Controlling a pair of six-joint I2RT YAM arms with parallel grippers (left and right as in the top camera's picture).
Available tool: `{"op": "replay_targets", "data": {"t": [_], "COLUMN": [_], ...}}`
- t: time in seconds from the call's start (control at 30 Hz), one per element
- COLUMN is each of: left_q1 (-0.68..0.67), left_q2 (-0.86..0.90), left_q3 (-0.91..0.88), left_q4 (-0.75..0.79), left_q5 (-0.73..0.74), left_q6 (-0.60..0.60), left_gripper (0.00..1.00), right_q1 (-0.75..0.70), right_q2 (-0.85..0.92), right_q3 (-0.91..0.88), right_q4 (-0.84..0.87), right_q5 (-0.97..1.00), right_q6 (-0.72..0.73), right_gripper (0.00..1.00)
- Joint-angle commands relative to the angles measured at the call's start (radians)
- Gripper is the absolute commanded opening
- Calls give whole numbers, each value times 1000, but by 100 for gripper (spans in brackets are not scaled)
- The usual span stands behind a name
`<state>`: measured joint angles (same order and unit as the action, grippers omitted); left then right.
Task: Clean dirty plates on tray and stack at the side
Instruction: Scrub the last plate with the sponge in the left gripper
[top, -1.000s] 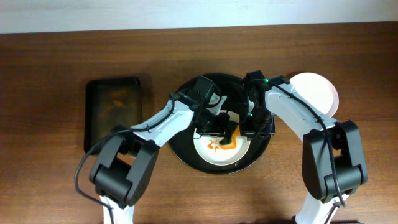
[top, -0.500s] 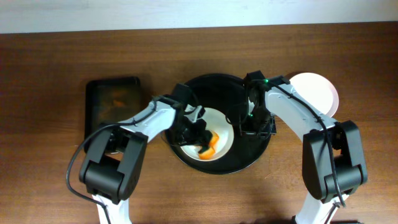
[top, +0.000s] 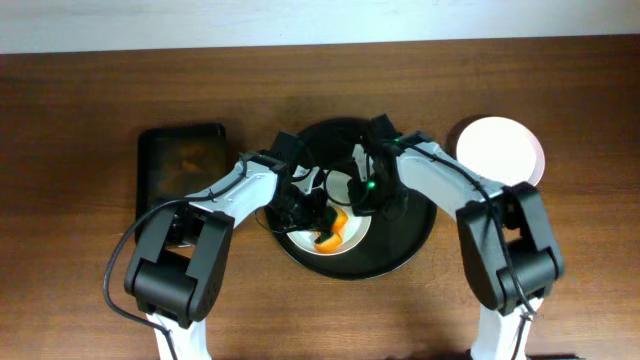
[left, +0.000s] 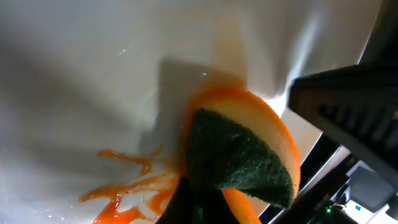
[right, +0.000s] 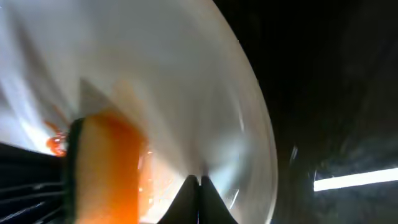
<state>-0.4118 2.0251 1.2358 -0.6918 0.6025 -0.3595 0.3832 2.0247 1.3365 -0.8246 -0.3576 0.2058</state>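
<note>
The smeared white plate is to be set down by my right gripper, which will release it on the front middle of the round black tray (top: 361, 223).
One white plate (top: 312, 245) lies on the left half of the round black tray (top: 400, 250). It bears orange smears (left: 130, 186). My left gripper (top: 318, 222) is shut on an orange sponge with a green scouring face (left: 242, 149) and presses it on the plate (left: 93, 81). My right gripper (top: 366, 192) is shut, its tips (right: 199, 183) touching the plate's right part (right: 186, 93) near the rim. The sponge (right: 106, 162) shows at the left of the right wrist view. Another white plate (top: 500, 150) lies on the table to the right of the tray.
A smaller rectangular dark tray (top: 182, 180) with faint orange residue lies to the left of the round tray. The right half of the round tray (right: 329, 93) is bare black. Both arms cross over the tray's upper part.
The smeared plate slid left across the tray with my left gripper and the sponge. My right gripper moved left from the tray's right side onto the plate.
</note>
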Motion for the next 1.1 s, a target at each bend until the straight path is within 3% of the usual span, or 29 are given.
{"op": "replay_targets", "data": {"t": [0.0,0.1,0.3,0.53,0.67,0.83,0.93,1.07], "left_q1": [7,9,174,186,186,185,141,-29], "left_q2": [29,29,29,25,-74,-260,-257,-256], "left_q3": [-25,-25,-25,-3,92,93,79,37], "left_q4": [6,0,6,164,208,86,66,78], "left_q5": [-155,-201,-287,-233,-252,-294,-303,-561], "left_q6": [16,16,16,8,37,40,62,107], "left_gripper": [0,0,0,0,0,0,0,0], "right_q1": [9,3,-49,-50,-50,-50,-50,-50], "right_q2": [43,62,62,62,62,62,62,62], "right_q3": [-9,-12,-12,-12,-12,-12,-12,-12], "right_q4": [-17,-50,-93,-102,-104,-107,-107,-111], "right_q5": [61,112,134,134,134,134,134,133], "right_q6": [12,39,39,38,38,38,38,38], "right_gripper": [4,4,4,4,4,4,4,4]}}
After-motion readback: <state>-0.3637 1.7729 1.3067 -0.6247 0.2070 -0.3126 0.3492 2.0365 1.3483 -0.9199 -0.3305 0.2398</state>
